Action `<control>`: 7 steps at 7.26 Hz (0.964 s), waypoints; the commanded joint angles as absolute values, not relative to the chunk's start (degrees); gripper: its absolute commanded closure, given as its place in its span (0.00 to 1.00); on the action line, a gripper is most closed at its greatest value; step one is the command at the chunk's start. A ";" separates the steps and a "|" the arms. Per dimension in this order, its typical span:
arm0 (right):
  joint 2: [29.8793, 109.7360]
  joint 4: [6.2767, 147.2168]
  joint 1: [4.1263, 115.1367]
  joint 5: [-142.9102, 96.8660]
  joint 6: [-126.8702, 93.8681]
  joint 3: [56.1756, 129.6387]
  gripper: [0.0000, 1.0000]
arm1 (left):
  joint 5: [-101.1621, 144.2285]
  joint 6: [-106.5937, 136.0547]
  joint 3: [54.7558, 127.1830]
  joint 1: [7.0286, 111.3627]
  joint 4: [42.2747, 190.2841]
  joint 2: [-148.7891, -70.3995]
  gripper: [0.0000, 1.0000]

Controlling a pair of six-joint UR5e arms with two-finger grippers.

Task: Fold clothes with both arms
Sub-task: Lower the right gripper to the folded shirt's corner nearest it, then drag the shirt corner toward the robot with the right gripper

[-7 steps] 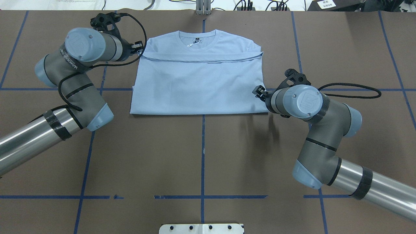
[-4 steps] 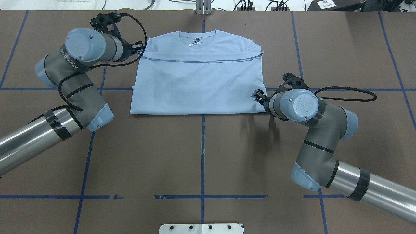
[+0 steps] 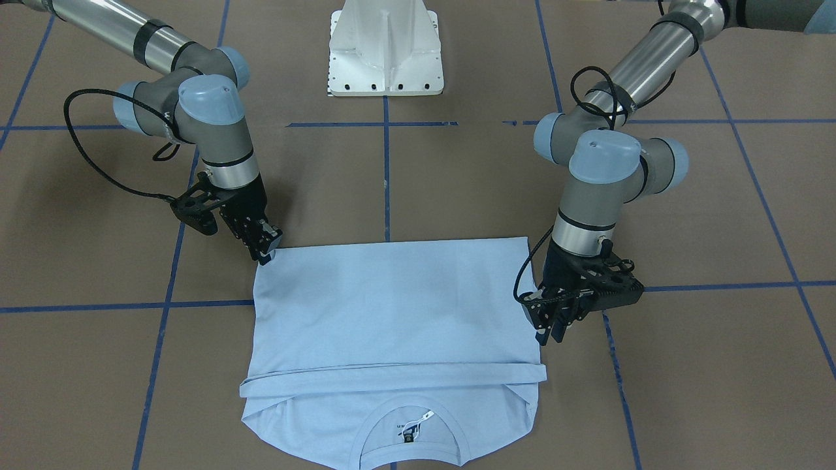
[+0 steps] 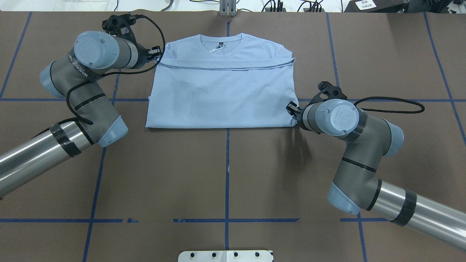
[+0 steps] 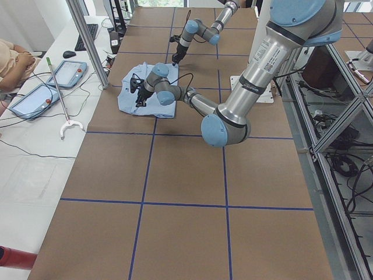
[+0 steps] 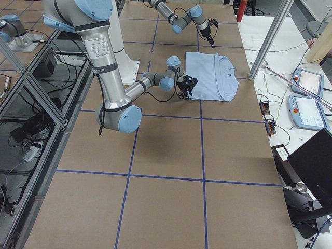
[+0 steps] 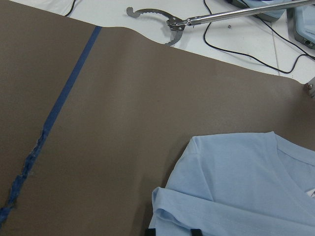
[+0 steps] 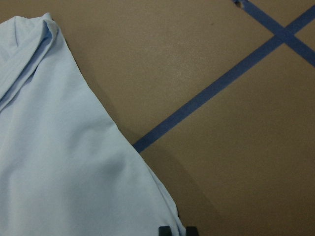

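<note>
The robot's right gripper needs to release the T-shirt's near corner on the brown table cover [image 3: 279,87] next to the white pedestal base.
A light blue T-shirt [image 4: 222,94] lies flat at the far middle of the table, its lower part folded up over the chest and its collar [image 3: 408,424] pointing away from the robot. My left gripper [image 4: 157,54] [image 3: 550,336] is raised above the table at the shirt's left edge, next to the folded hem. It is open, and in the left wrist view the hem corner [image 7: 160,199] lies just ahead of its fingertips. At the shirt's near right corner, my right gripper [image 4: 290,108] [image 3: 266,253] has its fingers close together on the cloth edge [image 8: 172,216].
Brown table cover with a blue tape grid [image 4: 227,171]. The white pedestal base [image 3: 385,49] stands at the robot's side. A grabber tool [image 7: 170,24], cables and tablets [image 5: 35,96] lie past the far edge, with a person's arm [image 5: 14,55] there.
My right gripper came down and toward the robot along the shirt's right edge to its near right corner. The left arm and the shirt stayed put.
</note>
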State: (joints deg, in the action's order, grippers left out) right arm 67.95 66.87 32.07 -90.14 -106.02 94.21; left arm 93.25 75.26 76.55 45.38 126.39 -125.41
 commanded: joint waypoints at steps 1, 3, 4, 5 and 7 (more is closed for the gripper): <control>68.12 66.88 32.08 -90.44 -105.91 94.91 1.00 | 93.25 75.32 76.55 45.26 126.39 -125.51 0.64; 76.23 71.85 29.90 -92.79 -106.00 109.24 1.00 | 93.34 75.41 77.25 45.18 126.21 -125.42 0.64; 80.29 81.81 27.10 -95.16 -106.87 120.73 1.00 | 93.51 75.50 78.73 45.09 126.12 -125.33 0.64; 81.29 92.44 23.16 -96.93 -110.18 129.46 1.00 | 93.60 75.50 80.14 45.00 126.04 -125.25 0.64; 84.79 101.58 13.68 -104.03 -112.23 139.79 1.00 | 97.26 77.76 81.29 44.83 126.12 -125.24 0.64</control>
State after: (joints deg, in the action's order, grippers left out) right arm 82.37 95.91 19.89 -99.79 -110.98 133.10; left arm 94.69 76.22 80.51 44.94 126.07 -125.26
